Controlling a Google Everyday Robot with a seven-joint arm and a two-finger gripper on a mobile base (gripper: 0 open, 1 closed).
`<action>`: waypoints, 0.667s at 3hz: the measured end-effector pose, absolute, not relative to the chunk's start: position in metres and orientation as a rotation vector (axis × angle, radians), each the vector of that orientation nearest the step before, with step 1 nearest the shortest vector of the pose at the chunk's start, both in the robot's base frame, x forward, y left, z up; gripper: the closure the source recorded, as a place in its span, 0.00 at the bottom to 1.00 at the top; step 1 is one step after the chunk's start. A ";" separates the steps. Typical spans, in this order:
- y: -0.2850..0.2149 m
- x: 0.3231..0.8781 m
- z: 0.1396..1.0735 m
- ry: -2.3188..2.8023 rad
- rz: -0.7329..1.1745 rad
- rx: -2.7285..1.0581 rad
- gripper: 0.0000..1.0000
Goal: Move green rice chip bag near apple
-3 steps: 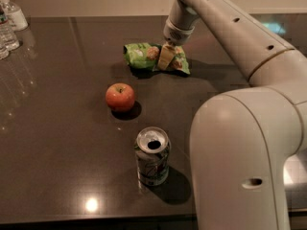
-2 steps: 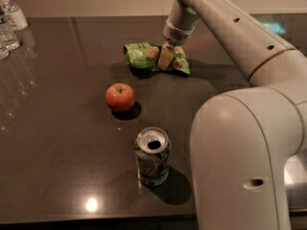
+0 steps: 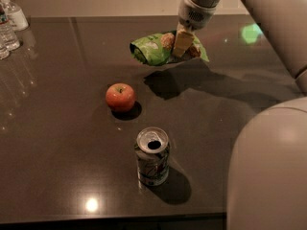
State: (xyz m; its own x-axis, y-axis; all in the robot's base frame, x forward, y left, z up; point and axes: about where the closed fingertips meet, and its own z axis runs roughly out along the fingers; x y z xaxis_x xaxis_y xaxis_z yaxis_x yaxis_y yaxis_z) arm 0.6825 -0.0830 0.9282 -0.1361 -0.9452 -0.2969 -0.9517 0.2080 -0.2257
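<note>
Next, I open my gripper and let go of the green rice chip bag on the dark shadow (image 3: 171, 83) that lies just behind and beside the apple.
The green rice chip bag (image 3: 156, 49) hangs in the air above the dark table, its shadow on the surface below it. My gripper (image 3: 183, 43) is shut on the bag's right half and holds it up, to the upper right of the apple. The apple (image 3: 120, 97) is red-orange and sits on the table, left of centre, clearly apart from the bag.
A green-and-white soda can (image 3: 152, 155) stands upright in front of the apple. Clear plastic bottles (image 3: 10, 23) stand at the far left edge. My arm and base (image 3: 268, 166) fill the right side. The dark table (image 3: 57, 143) ends at the bottom of the view.
The bag lay on the table with my gripper on it; now it is lifted off the surface, held in the gripper.
</note>
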 end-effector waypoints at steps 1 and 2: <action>-0.090 0.659 0.946 2.100 0.025 -1.789 1.00; -0.096 0.641 0.941 2.100 0.016 -1.811 1.00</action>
